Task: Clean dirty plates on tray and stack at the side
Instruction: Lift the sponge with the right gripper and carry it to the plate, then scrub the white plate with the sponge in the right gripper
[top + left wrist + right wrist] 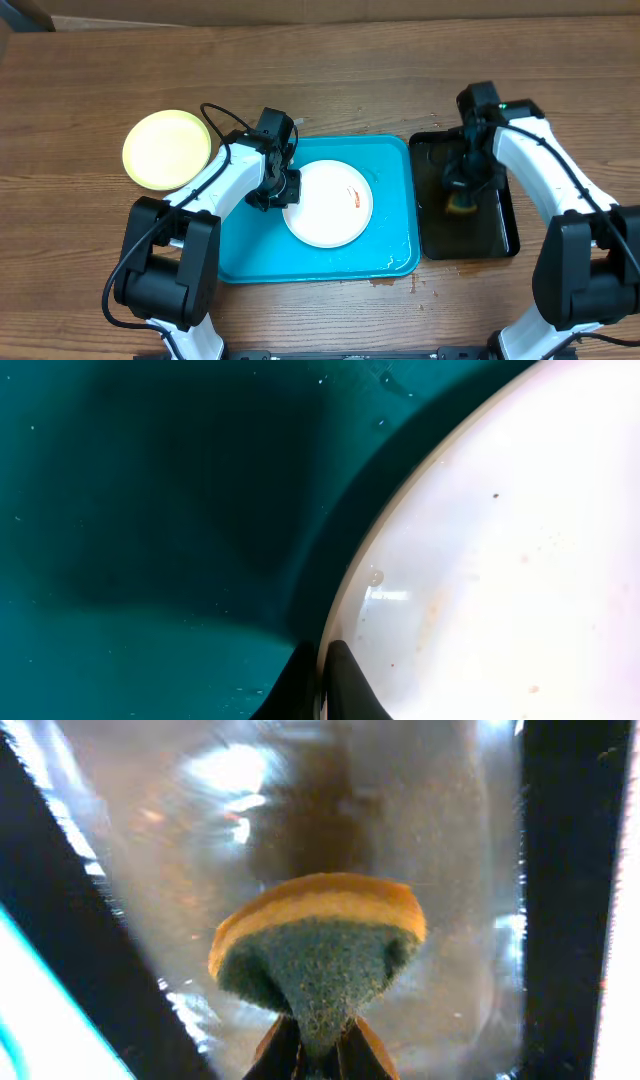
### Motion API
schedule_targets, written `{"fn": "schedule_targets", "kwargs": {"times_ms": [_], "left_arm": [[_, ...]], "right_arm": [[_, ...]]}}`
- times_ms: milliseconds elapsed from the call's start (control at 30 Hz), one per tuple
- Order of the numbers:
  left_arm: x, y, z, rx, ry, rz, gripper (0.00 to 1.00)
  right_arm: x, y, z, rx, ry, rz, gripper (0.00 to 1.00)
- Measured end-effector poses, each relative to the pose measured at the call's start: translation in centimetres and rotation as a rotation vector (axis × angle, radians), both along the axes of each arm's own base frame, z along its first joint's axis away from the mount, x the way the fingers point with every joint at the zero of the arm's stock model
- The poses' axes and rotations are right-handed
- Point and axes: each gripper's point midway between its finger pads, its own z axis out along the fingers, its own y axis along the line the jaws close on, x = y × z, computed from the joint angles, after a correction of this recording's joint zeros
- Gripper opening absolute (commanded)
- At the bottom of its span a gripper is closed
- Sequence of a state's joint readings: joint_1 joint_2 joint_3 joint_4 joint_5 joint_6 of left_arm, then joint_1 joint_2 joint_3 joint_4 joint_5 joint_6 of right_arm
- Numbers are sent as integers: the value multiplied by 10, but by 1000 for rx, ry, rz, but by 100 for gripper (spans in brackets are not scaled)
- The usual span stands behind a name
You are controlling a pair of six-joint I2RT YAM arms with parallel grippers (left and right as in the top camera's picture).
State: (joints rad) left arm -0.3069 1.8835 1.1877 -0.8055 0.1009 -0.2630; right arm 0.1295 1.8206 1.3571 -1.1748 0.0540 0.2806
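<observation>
The robot's right gripper should release the yellow sponge on the black tray's wet bottom, just behind the middle (470, 183).
A white plate (328, 203) with a reddish smear lies on the turquoise tray (250, 250). I cannot tell whether a second white plate lies under it. The pale yellow-green plate (166, 150) lies on the table left of the tray. My left gripper (283, 190) is shut on the white plate's left rim; in the left wrist view its fingers (322, 680) pinch the rim of the plate (500, 560) above the tray floor (150, 510). My right gripper (462, 195) is shut on a yellow-and-green sponge (318, 950) over the black tray, fingers (320, 1055) pinching its green side.
The narrow black tray (500, 235) stands right of the turquoise tray and holds wet, shiny liquid (400, 840). Small brownish drops (385, 281) lie on the table by the turquoise tray's front right corner. The wooden table extends behind and to the left.
</observation>
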Motion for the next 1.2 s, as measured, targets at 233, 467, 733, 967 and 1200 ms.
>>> {"fn": "schedule_targets", "kwargs": {"times_ms": [233,467,733,967,1200], "left_arm": [[2,-1,0,-7,-6,14,4],[4,-2,0,-11,-12,30,4],[4,-3,0,-14,-10,33,4],[4,-3,0,-14,-9,40,4],[4,-3,0,-14,-9,44,4]], "right_arm": [[23,20,41,44,-76,49,4],[30,92,52,90,-166,233,4],[15,183,58,31,-305,483,4],[11,214,47,-79,-437,571,4],[15,205,12,-180,-437,576,4]]}}
